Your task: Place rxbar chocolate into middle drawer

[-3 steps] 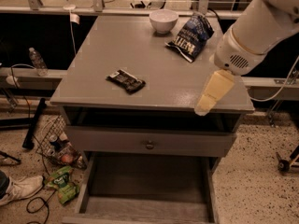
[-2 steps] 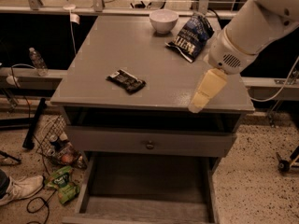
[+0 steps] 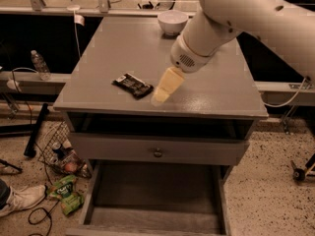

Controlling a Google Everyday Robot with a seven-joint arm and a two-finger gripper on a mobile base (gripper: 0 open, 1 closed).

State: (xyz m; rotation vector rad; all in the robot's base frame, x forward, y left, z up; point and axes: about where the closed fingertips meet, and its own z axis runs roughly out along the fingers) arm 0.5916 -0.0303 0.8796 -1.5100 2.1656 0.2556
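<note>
The robot's gripper will next move to the middle of the rxbar chocolate (image 3: 132, 84) on the top of the grey cabinet and close there.
The rxbar chocolate (image 3: 132, 85), a small flat dark bar, lies on the grey cabinet top (image 3: 123, 48), left of the middle and near the front edge. My gripper (image 3: 161, 96) hangs from the white arm (image 3: 236, 18), tilted down to the left. Its tip is just right of the bar, close above the cabinet top, and holds nothing. The middle drawer (image 3: 155, 191) stands pulled out at the front of the cabinet, with a bare grey floor.
A white bowl (image 3: 172, 21) sits at the back of the cabinet top. A closed drawer front with a round knob (image 3: 157, 153) is above the open drawer. A water bottle (image 3: 39, 65), a green packet (image 3: 66, 193) and a shoe (image 3: 17, 200) lie at the left.
The arm has swung left and forward across the cabinet top, bringing the gripper from near the right front corner to just beside the bar. The arm now covers the chip bag.
</note>
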